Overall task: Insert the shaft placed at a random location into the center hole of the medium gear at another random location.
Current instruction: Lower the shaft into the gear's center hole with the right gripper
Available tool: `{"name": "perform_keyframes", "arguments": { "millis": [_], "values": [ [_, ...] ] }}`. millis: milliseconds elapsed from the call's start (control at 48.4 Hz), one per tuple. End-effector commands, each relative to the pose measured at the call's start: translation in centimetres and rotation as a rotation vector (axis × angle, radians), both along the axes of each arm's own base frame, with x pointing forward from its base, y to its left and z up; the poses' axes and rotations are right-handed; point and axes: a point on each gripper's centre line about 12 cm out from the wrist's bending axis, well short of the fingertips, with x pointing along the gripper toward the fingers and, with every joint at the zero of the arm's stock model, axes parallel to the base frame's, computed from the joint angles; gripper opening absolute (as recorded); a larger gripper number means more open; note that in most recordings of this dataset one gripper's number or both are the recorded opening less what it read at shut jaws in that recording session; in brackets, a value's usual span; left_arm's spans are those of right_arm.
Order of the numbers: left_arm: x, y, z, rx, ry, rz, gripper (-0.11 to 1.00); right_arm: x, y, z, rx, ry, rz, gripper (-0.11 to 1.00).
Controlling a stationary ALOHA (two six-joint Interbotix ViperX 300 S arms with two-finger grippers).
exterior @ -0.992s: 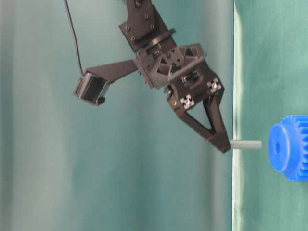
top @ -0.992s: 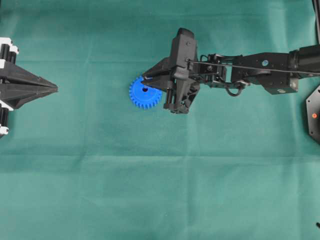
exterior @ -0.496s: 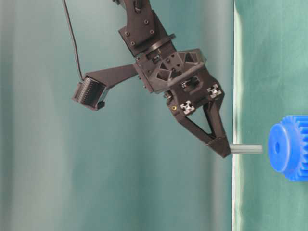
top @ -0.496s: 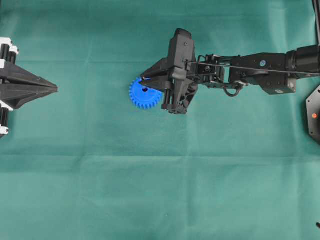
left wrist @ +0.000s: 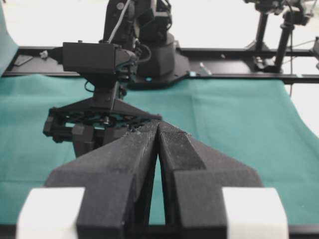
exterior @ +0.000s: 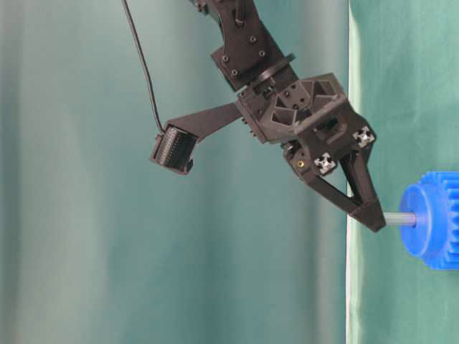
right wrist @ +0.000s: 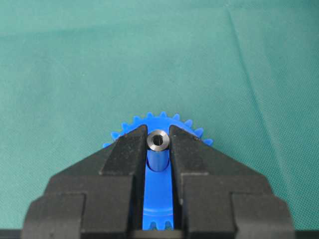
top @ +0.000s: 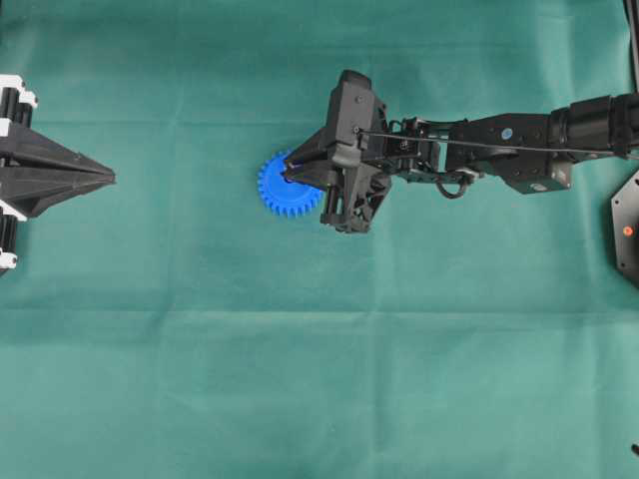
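Note:
My right gripper is to let go of the shaft upright in the center hole of the blue medium gear [top: 290,180] [right wrist: 158,167] on the green cloth. The shaft is now held directly over that gear.
The blue medium gear [top: 278,192] lies flat on the green cloth, left of centre. Directly over it my right gripper [top: 293,173] is shut on the shaft [exterior: 400,219], a short silvery pin held upright. In the table-level view the shaft's free end meets the gear's [exterior: 430,219] raised hub. The right wrist view looks down the shaft [right wrist: 159,140], clamped between both fingers above the gear [right wrist: 158,191]. The center hole is hidden beneath the shaft. My left gripper [top: 108,178] rests at the left edge, shut and empty, its fingertips together [left wrist: 158,124].
A black fixture with an orange dot [top: 627,230] sits at the right edge. In the left wrist view the right arm [left wrist: 102,99] stands ahead, with black frame rails [left wrist: 234,77] behind the cloth.
My right gripper has come down and slightly left with the shaft. The shaft's end, earlier apart from the gear's hub, now meets it. The left gripper has not moved.

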Motion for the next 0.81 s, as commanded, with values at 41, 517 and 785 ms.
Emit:
{"name": "perform_keyframes", "arguments": {
  "millis": [41,517,785],
  "values": [
    [0.2,0.1,0.8,0.001,-0.021,0.003,0.00,0.7,0.0,1.6,-0.001,-0.055,-0.004,0.14],
    [0.2,0.0,0.8,0.003,-0.018,0.002,0.00,1.1,0.0,-0.4,0.003,-0.024,-0.002,0.14],
    [0.3,0.1,0.7,0.001,-0.011,0.003,0.00,1.2,0.3,-0.9,0.005,-0.011,0.004,0.14]
  ]
}}
